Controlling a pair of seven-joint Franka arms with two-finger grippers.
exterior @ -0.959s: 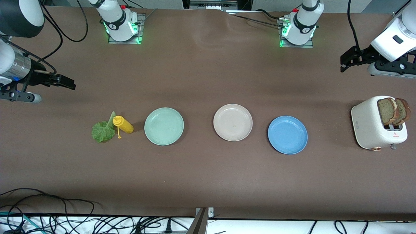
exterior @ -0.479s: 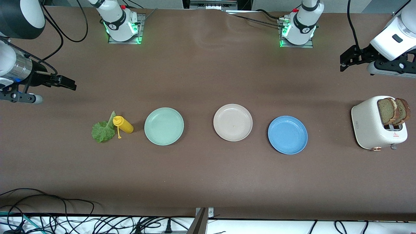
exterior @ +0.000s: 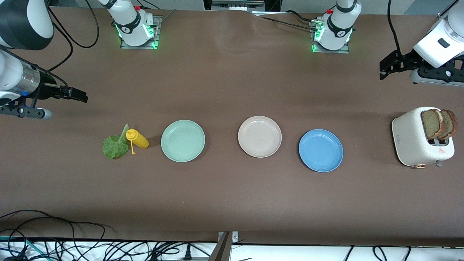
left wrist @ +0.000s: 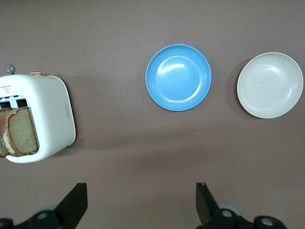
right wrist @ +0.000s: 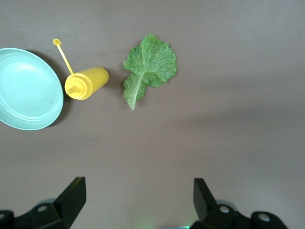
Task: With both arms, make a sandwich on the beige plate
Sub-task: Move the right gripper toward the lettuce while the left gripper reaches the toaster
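Observation:
The robot's right gripper will move next to the middle of the green lettuce leaf [exterior: 116, 143] [right wrist: 145, 74] beside the yellow squeeze bottle and close there.
The empty beige plate [exterior: 259, 136] [left wrist: 269, 85] sits mid-table. Two brown bread slices [exterior: 438, 124] [left wrist: 19, 137] stand upright in the slots of a white toaster [exterior: 413, 141] at the left arm's end of the table. The green lettuce leaf [exterior: 115, 145] [right wrist: 149, 67] lies flat on the table toward the right arm's end. My left gripper [exterior: 389, 67] [left wrist: 141, 200] hangs open and empty over bare table near the toaster. Above bare table close to the lettuce, my right gripper [exterior: 78, 95] [right wrist: 139, 198] is open too, holding nothing.
A mint green plate [exterior: 183, 140] and a blue plate [exterior: 320, 150] flank the beige one. A yellow squeeze bottle [exterior: 137, 139] lies on its side beside the lettuce. Cables run along the table edge nearest the front camera.
My right arm has shifted slightly toward the lettuce. The left arm has barely moved. Both grippers stay open.

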